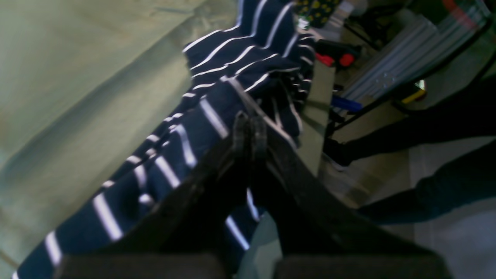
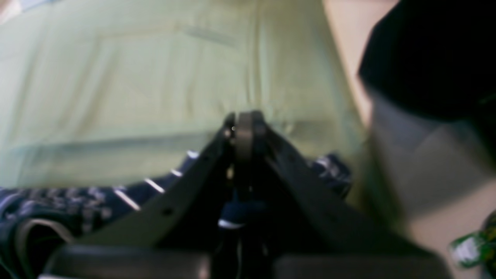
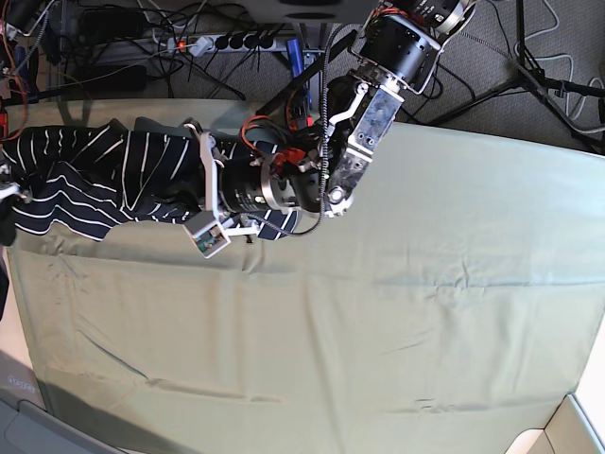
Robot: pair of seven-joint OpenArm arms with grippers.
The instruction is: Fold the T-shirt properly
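Observation:
I can see my right gripper pinches just a narrow piece of the T-shirt. Next, I open it, take more of the T-shirt's bunched end (image 3: 30, 172) and fold that toward my left gripper.
The T-shirt (image 3: 85, 175), dark navy with thin white stripes, lies bunched in a long band along the table's far left edge. My left arm (image 3: 255, 194) reaches across onto the band's right end. In the left wrist view my left gripper (image 1: 250, 121) is shut on a fold of the T-shirt (image 1: 217, 66), close to the table edge. The right wrist view shows my right gripper (image 2: 244, 120) shut and empty, with a strip of the T-shirt (image 2: 234, 217) behind its fingers. More of the shirt lies low on the left in that view. The base view cuts this gripper off at its left border.
A pale green cloth (image 3: 378, 322) covers the table. Behind the far edge are a power strip (image 3: 217, 40), cables and a stand's legs (image 3: 548, 76). A person's dark legs (image 1: 426, 128) stand on the floor beside the table edge (image 1: 316, 128). Beige floor (image 2: 348, 46) shows past the cloth.

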